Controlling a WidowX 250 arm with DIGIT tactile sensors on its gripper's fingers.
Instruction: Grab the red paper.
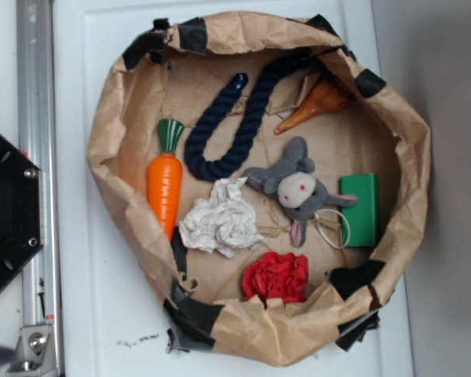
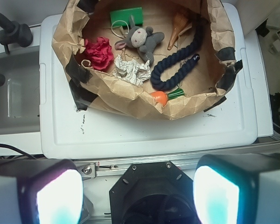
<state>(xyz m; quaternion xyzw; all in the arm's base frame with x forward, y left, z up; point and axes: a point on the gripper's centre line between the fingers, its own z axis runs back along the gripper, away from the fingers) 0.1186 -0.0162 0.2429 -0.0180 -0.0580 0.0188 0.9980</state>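
Observation:
My gripper should move next to the red paper beside the white paper wad, where it will close on its crumpled middle (image 1: 276,277) (image 2: 99,53).
The red paper (image 1: 276,277) is a bright red crumpled wad lying inside a brown paper basin (image 1: 110,126) near its lower rim, right of the white paper wad (image 1: 221,218). In the wrist view the red paper (image 2: 98,52) lies at the basin's left side, far ahead of me. My gripper (image 2: 137,196) is open and empty, its two fingers wide apart at the bottom corners, high above the black robot base (image 2: 151,193) and well away from the basin. The gripper does not show in the exterior view.
Inside the basin lie an orange toy carrot (image 1: 165,184), a dark blue rope (image 1: 235,118), a grey plush animal (image 1: 294,187), a green block (image 1: 359,208) and an orange cone (image 1: 314,104). The basin rests on a white tray (image 1: 86,314). A metal rail (image 1: 33,94) and the black base (image 1: 8,212) stand at the left.

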